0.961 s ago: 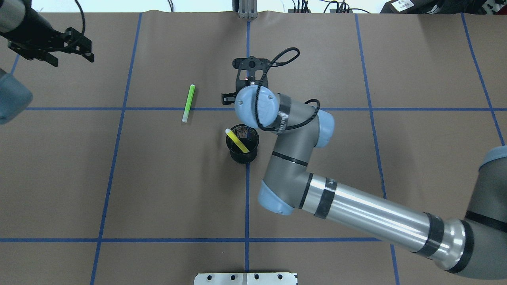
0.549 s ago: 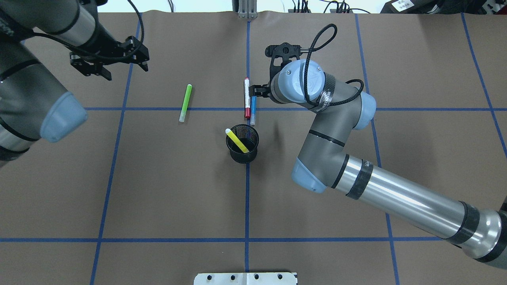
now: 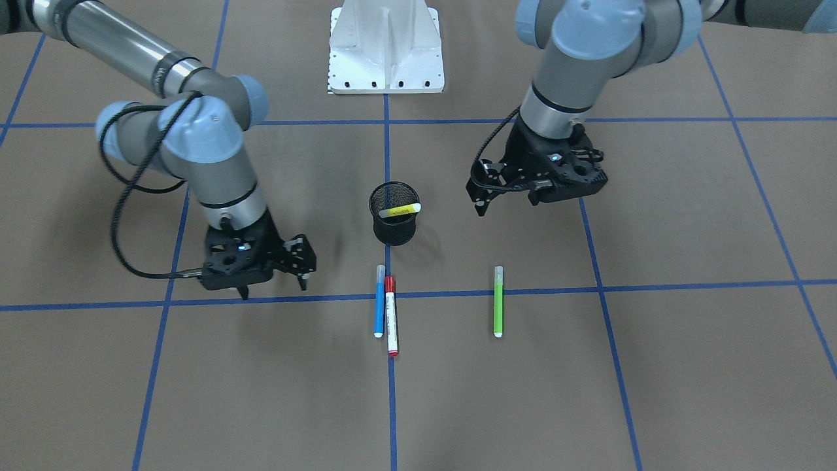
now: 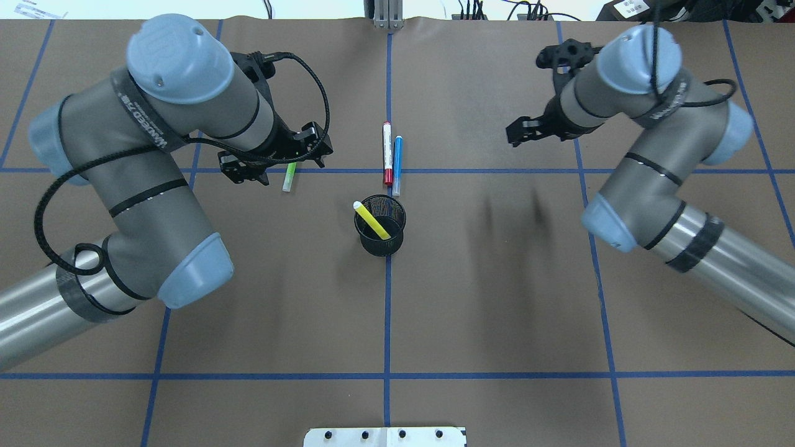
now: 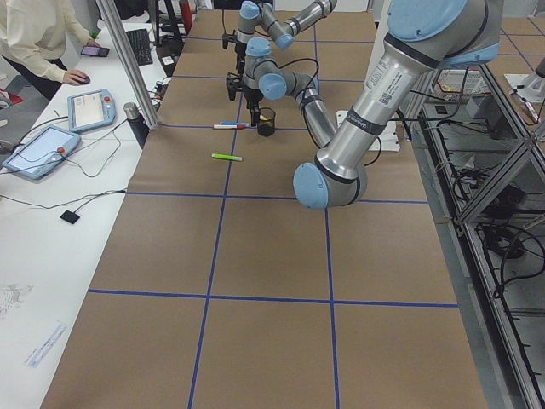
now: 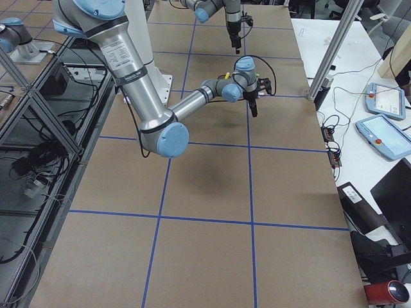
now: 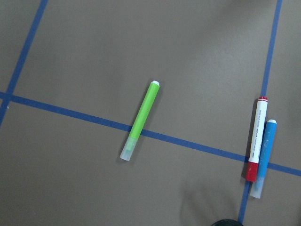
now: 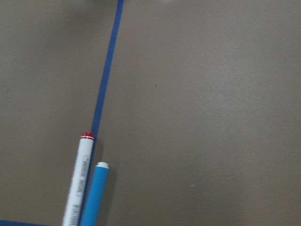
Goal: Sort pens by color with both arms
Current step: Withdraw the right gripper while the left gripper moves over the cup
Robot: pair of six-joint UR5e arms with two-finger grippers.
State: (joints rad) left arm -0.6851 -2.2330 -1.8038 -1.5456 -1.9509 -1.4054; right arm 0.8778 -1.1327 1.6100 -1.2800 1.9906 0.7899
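The yellow pen sticks out over the black mesh cup's rim at the white end [image 3: 415, 208], and my left gripper should close on it there.
The green pen [image 4: 289, 178] [image 3: 498, 304] [image 7: 140, 121] lies on the table left of centre. My left gripper [image 4: 293, 172] [image 3: 507, 206] hovers over it, open and holding nothing. A white-barrelled pen with a red cap [image 4: 387, 152] [image 3: 391, 317] [image 8: 80, 181] and a blue pen [image 4: 397, 158] [image 3: 379, 304] [image 8: 94, 195] lie side by side, just beyond the black mesh cup [image 4: 380, 242]. Inside that cup leans the yellow pen [image 4: 371, 221] [image 3: 400, 210]. My right gripper [image 4: 534, 138] [image 3: 273, 289] hangs open and empty, well to the right of the pens.
Blue tape lines divide the brown table cover into squares. The white pedestal [image 3: 386, 52] stands at the robot's side of the table. A person [image 5: 34, 34] sits at a side desk with tablets beyond the far edge, beside an aluminium post [image 5: 128, 68].
My right arm has drawn back to the right, uncovering the red-capped and blue pens on the table. The left arm has swung in from the far left to above the green pen.
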